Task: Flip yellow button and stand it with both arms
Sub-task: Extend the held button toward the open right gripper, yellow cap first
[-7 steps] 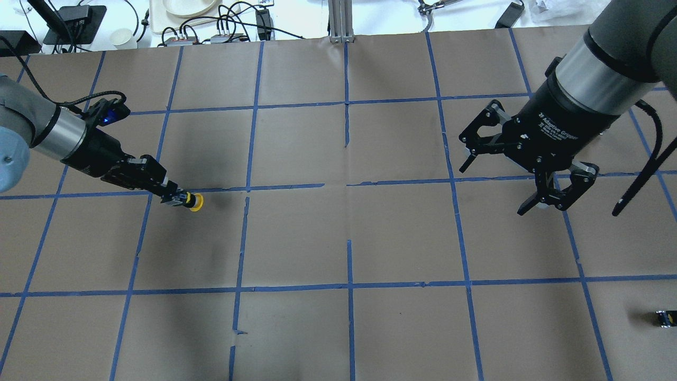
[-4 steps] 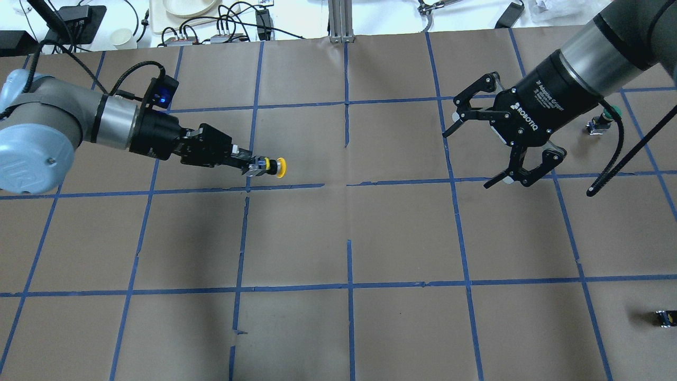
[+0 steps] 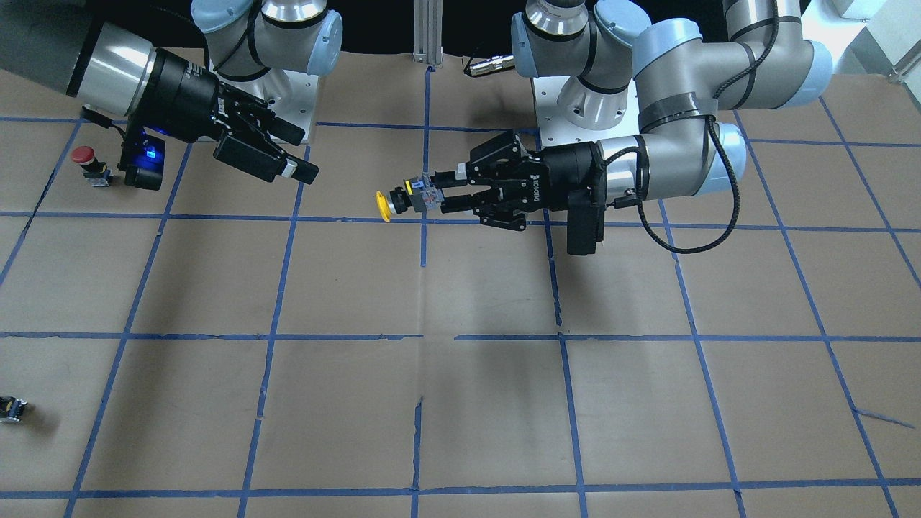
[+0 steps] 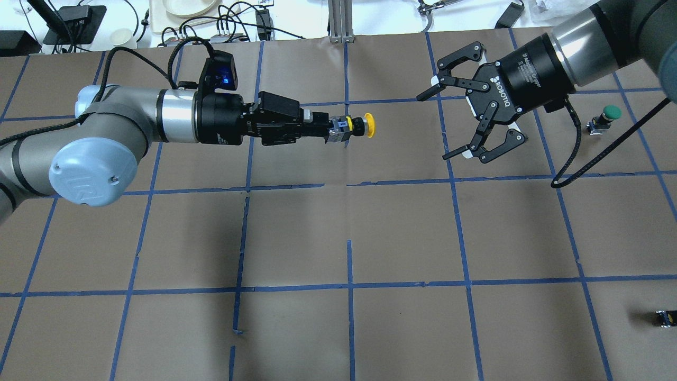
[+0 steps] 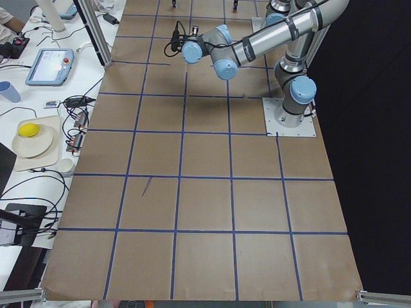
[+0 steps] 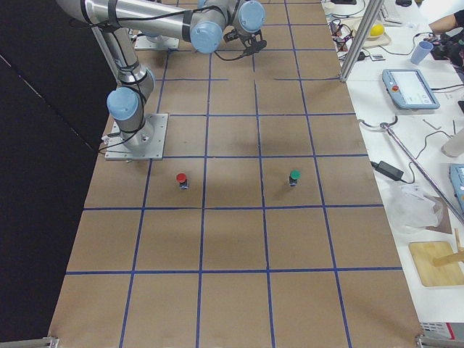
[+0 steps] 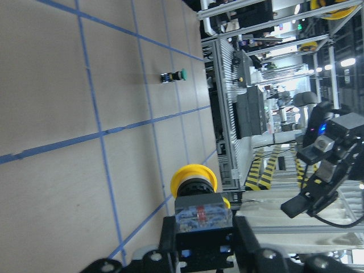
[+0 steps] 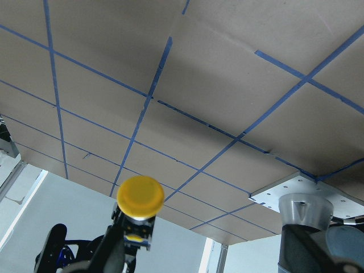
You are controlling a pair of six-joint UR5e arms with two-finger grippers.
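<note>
Next, I release the yellow button, now held sideways over the table's far middle, from my left gripper in mid-air, with its cap between the fingertips of my right gripper [image 3: 334, 135].
The yellow button [image 4: 366, 126] is held in the air over the table's far middle, lying sideways with its cap pointing at my right gripper. My left gripper [image 4: 334, 130] is shut on its black-and-grey body. In the front-facing view the button [image 3: 388, 204] sticks out of the left gripper [image 3: 437, 195] toward the right gripper [image 3: 298, 155]. My right gripper [image 4: 436, 127] is open and empty, apart from the cap and facing it. The left wrist view shows the cap [image 7: 193, 177] beyond the fingers. The right wrist view shows the cap [image 8: 140, 196] head-on.
A green-capped button [image 4: 607, 115] stands on the table beyond the right gripper. A red-capped button [image 3: 87, 160] stands near the right arm's base. The red-capped button is the one at the near right edge, its cap out of view. Cables and devices line the table's far edge.
My left arm has lifted the yellow button and carried it right and farther out to the table's middle. My right gripper has moved closer and turned toward it, still open.
</note>
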